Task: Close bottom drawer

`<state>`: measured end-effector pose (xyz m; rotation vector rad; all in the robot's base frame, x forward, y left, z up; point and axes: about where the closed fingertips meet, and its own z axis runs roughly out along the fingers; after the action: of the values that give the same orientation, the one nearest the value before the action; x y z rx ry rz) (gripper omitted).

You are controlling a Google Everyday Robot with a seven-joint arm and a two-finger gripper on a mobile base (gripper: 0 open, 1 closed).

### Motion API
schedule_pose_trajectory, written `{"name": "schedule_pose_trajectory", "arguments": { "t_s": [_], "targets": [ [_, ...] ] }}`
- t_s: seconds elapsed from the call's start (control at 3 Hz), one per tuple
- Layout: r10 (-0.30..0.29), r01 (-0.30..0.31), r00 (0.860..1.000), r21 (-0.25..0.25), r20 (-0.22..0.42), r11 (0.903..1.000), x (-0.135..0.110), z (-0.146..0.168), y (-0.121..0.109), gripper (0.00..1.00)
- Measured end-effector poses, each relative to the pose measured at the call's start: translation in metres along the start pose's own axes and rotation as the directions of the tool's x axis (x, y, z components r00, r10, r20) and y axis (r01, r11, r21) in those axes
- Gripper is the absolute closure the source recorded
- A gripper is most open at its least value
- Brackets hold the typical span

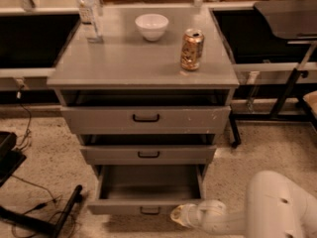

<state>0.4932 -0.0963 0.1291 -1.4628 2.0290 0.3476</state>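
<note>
The robot's gripper needs to release the bottom drawer, which now stands pulled out, with its front panel pushed in just beneath the middle drawer (pixel 149 182).
The bottom drawer (pixel 148 185) is the lowest of three grey drawers and stands pulled out, an empty grey tray with a low front panel and a small black handle (pixel 149 210). My gripper (pixel 177 214) is at the end of the white arm that comes in from the lower right. It sits just to the right of the handle, against the right end of the drawer's front panel. The middle drawer (pixel 148 154) and top drawer (pixel 146 118) stand slightly out.
On the cabinet top (pixel 124 58) stand a white bowl (pixel 151 26), a gold can (pixel 191 49) and a clear bottle (pixel 89 15). Black cables and a stand base (pixel 34 217) lie on the floor at left. A dark table leg (pixel 285 86) stands at right.
</note>
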Motion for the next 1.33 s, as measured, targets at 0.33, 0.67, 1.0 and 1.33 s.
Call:
{"name": "schedule_pose_trajectory", "arguments": {
  "t_s": [0.33,0.67,1.0,1.33],
  "targets": [
    [0.000,0.000,1.000,0.000,0.000,1.0000,0.001,-0.001,0.002,1.00],
    [-0.021,0.020,1.000,0.015,0.015,0.9997,-0.013,0.010,-0.035,1.00],
    [-0.022,0.022,1.000,0.016,0.016,0.9996,-0.013,0.010,-0.035,1.00],
    [-0.046,0.045,0.998,0.036,0.032,0.9983,-0.028,0.022,-0.078,1.00]
  ]
}}
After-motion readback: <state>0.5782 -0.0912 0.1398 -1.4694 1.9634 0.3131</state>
